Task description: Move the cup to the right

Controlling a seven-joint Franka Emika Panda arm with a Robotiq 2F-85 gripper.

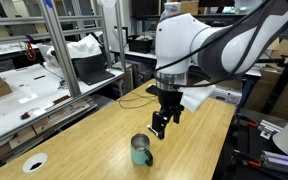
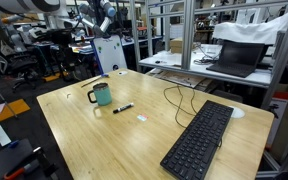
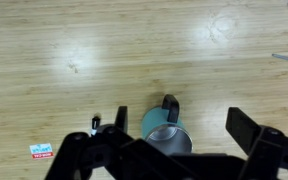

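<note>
Next, my gripper needs to go to the cup's dark handle (image 1: 149, 157) (image 3: 171, 105), which sticks out from its side, and close there.
The cup (image 1: 141, 150) is a small teal mug with a dark handle, standing upright on the wooden table in both exterior views (image 2: 102, 95). In the wrist view the cup (image 3: 156, 126) sits low in the picture, seen from above, handle pointing up the frame. My gripper (image 1: 161, 123) hangs above the table just beyond the cup and does not touch it. In the wrist view the gripper (image 3: 181, 122) is open, with its two dark fingers on either side of the cup and nothing held.
A black-and-white marker pen (image 2: 123, 107) lies beside the cup. A black keyboard (image 2: 199, 140) with a cable lies across the table. A flat white disc (image 1: 34, 162) sits near a table corner. A small red-and-white label (image 3: 41, 150) lies on the wood.
</note>
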